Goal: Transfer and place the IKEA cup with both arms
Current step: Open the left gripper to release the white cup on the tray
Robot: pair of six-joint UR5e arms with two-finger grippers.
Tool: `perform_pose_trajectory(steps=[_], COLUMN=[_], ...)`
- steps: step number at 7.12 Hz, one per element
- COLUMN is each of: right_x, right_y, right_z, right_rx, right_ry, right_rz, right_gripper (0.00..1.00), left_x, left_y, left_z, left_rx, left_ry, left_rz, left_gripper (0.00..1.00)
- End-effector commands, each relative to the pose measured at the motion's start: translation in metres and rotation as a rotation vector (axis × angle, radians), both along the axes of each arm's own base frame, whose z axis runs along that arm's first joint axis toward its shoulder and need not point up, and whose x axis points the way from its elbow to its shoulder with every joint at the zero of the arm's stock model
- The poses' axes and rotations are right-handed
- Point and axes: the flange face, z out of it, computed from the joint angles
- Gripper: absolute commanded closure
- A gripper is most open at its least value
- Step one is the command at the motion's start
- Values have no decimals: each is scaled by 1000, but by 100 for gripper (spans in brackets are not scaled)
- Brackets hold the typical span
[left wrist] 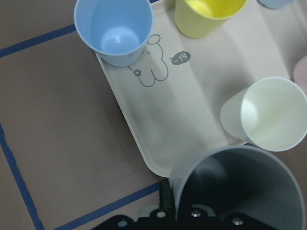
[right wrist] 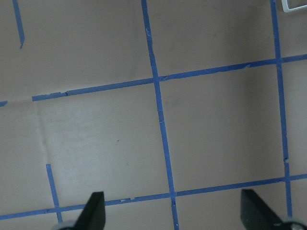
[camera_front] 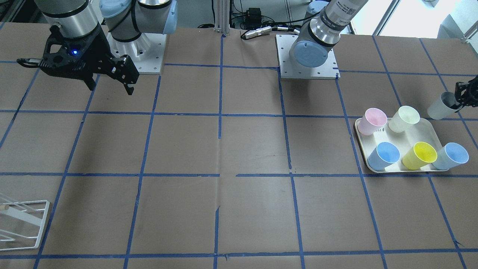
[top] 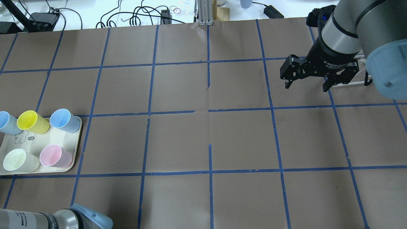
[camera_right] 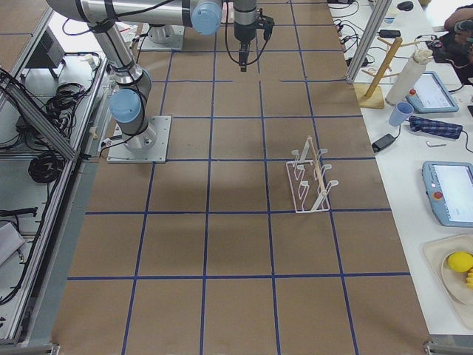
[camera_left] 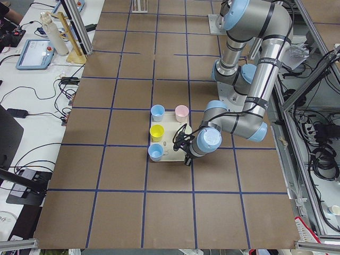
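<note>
The grey cup, tilted just off the tray's corner now, will be released by my left gripper in the tray's empty corner [camera_front: 424, 127] [left wrist: 178, 149], beside the cup that is pale cream-green.
The light-grey IKEA cup [camera_front: 441, 106] hangs tilted just off the tray's robot-side corner, held by its rim. My left gripper [camera_front: 458, 100] is shut on it, at the front view's right edge. In the left wrist view the grey cup [left wrist: 240, 189] fills the bottom, over the tray's corner. My right gripper [camera_front: 110, 81] is open and empty, hovering above the table near its arm's base; it also shows in the overhead view [top: 306, 81]. In the right wrist view its two fingertips [right wrist: 95, 211] stand wide apart over bare table.
A cream tray [camera_front: 429, 129] holds a pink cup [camera_front: 371, 120], a pale cream-green cup [camera_front: 404, 118], two light blue cups [camera_front: 384, 155] and a yellow cup [camera_front: 420, 155]. A white wire rack [camera_front: 24, 224] stands on the robot's right end of the table.
</note>
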Motion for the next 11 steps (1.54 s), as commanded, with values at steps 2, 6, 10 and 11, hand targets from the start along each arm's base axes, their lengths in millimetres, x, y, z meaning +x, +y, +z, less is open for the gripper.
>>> perform_pose_trajectory(steps=[2, 6, 10, 11], right_x=[2, 2, 1, 1], right_y=[8, 8, 7, 7], right_z=[12, 14, 11, 11], right_rx=[-14, -18, -14, -12], right_ry=[1, -3, -3, -3], right_rz=[16, 15, 13, 13], right_gripper=[0, 0, 0, 0], left_x=[5, 8, 8, 8], left_y=[-6, -10, -11, -12], left_z=[-23, -43, -51, -49], left_rx=[4, 13, 21, 20], left_ry=[27, 42, 59, 54], left_rz=[11, 16, 30, 36], left_gripper=[100, 100, 100, 100])
